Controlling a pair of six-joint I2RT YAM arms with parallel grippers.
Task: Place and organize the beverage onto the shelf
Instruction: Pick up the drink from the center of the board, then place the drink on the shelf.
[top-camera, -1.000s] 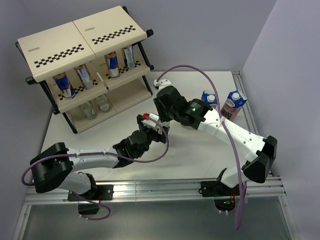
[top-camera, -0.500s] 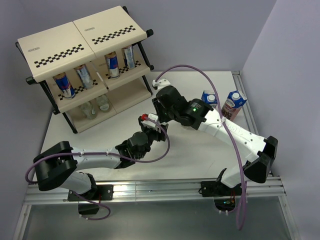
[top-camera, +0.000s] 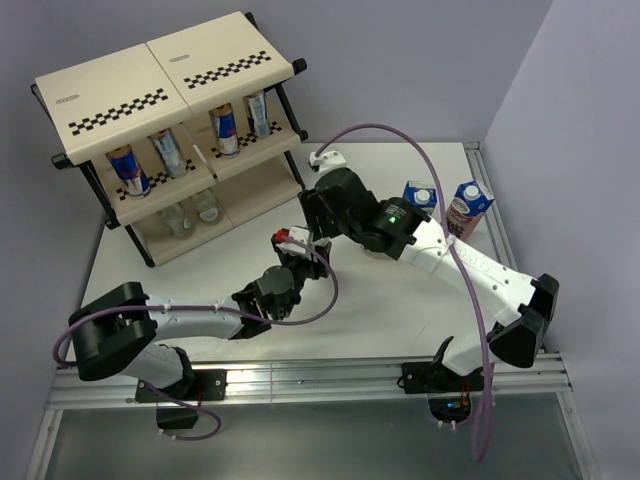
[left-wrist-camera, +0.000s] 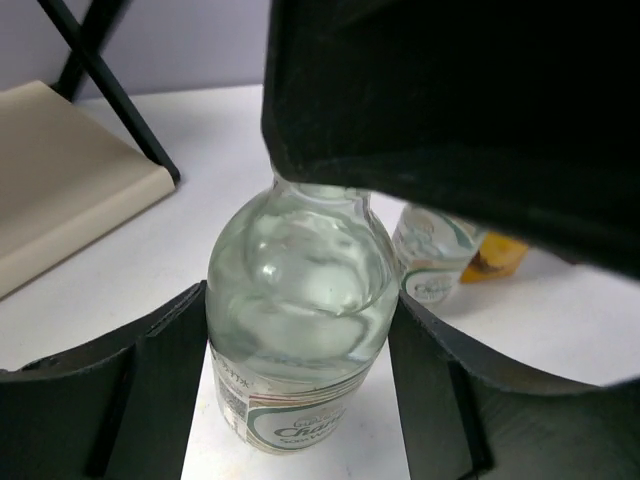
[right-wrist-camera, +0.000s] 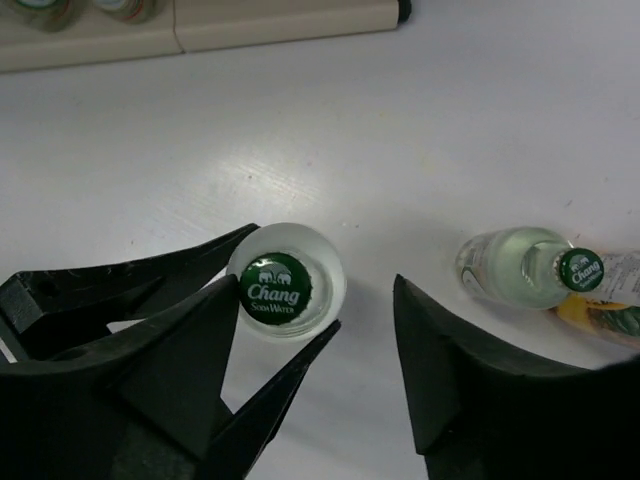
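Observation:
The robot's left gripper needs to release the clear bottle on the shelf's bottom panel, inside its black end post (top-camera: 272, 182) (left-wrist-camera: 100, 168) closest to the cartons.
A clear bottle (left-wrist-camera: 300, 330) with a green cap (right-wrist-camera: 277, 285) stands on the table (top-camera: 220, 265). My left gripper (left-wrist-camera: 298, 375) is shut on the bottle's body, one finger pressed to each side. My right gripper (right-wrist-camera: 318, 290) hangs open just above it, the cap beside its left finger and untouched. In the top view the two grippers meet at mid-table, left (top-camera: 298, 255) under right (top-camera: 312, 228), and hide the bottle. The shelf (top-camera: 170, 95) at the far left holds several cans (top-camera: 226, 130) on its middle tier and two bottles (top-camera: 192, 212) on the bottom.
A second clear bottle (right-wrist-camera: 520, 268) stands right of the held one, beside a yellow carton (right-wrist-camera: 600, 312). Two cartons (top-camera: 420, 195) (top-camera: 468, 207) stand at the table's far right. The shelf's bottom panel (right-wrist-camera: 280, 20) lies just beyond the grippers.
My left gripper has slid forward around the bottle and closed on its body. My right gripper has opened off the bottle's cap and shifted slightly away.

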